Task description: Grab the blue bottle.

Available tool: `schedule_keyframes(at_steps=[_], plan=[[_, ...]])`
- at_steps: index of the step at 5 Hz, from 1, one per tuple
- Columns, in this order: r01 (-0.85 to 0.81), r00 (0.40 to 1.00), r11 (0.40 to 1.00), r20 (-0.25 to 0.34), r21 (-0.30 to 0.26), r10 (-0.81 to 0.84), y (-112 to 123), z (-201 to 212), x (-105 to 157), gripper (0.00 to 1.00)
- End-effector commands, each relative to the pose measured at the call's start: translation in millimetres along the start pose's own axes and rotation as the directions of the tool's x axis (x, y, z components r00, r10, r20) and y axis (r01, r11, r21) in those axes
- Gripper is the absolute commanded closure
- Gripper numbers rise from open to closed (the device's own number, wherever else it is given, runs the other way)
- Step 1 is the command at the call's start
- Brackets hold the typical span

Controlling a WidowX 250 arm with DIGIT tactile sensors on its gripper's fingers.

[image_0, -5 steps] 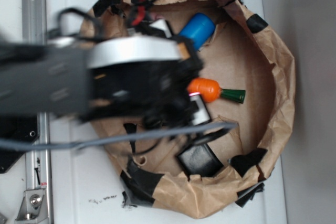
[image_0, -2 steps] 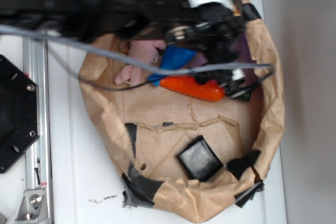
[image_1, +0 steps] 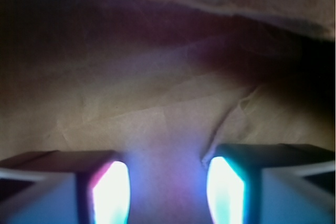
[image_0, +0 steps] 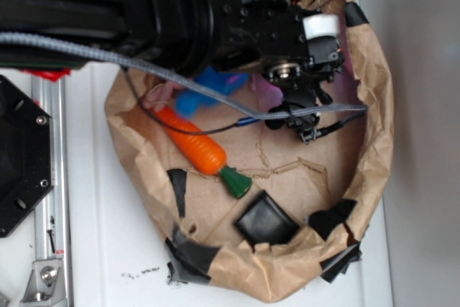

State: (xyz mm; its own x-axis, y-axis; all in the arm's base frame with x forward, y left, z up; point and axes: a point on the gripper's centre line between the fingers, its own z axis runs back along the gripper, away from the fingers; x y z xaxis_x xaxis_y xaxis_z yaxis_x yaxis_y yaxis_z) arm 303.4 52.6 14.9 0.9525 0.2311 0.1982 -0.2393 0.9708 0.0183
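The gripper's open fingers face only crumpled brown paper beyond the blue bottle, so the robot should move back over the bottle and close around the bottle's wide end (image_0: pixel 233 82).
The blue bottle (image_0: pixel 203 91) lies in the upper left of the brown paper bowl (image_0: pixel 375 113), blurred and partly hidden under my black arm. My gripper (image_0: pixel 296 121) hangs to the bottle's right, over the bowl's middle, apart from it. In the wrist view the gripper (image_1: pixel 168 192) is open, its two glowing pads (image_1: pixel 111 192) wide apart with only crumpled brown paper between them. No bottle shows in that view.
An orange carrot (image_0: pixel 192 141) with a green stem (image_0: pixel 236 182) lies diagonally just below the bottle. A bit of pink plush (image_0: pixel 161 92) peeks out at the bowl's left. A black square block (image_0: pixel 266 221) sits near the front wall. Cables cross above the bowl.
The carrot has slid left and down, its stem now pointing lower right. The bottle has shifted left. My gripper has moved well down and to the right, still empty.
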Motion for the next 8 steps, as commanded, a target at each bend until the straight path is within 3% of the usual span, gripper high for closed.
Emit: schedule_keyframes(at_steps=[1,2,3,4,5,6,8], plan=[[0.072,0.996,0.994,0.067,-0.076,-0.067,-16,60,-5,0.96],[0.051,0.977,0.998,0.210,-0.025,-0.045,-30,109,-1,0.00],[-0.142,0.982,0.990,0.124,0.017,0.139,-31,144,-10,0.00],[-0.336,0.936,0.942,-0.112,0.008,0.334,-35,101,-42,0.00],[-0.306,0.939,0.951,-0.156,0.034,0.308,-18,57,-60,0.00],[-0.230,0.965,0.973,-0.122,0.032,0.232,-2,41,-52,0.00],[-0.107,0.990,0.994,-0.099,-0.032,0.104,12,34,-35,0.00]])
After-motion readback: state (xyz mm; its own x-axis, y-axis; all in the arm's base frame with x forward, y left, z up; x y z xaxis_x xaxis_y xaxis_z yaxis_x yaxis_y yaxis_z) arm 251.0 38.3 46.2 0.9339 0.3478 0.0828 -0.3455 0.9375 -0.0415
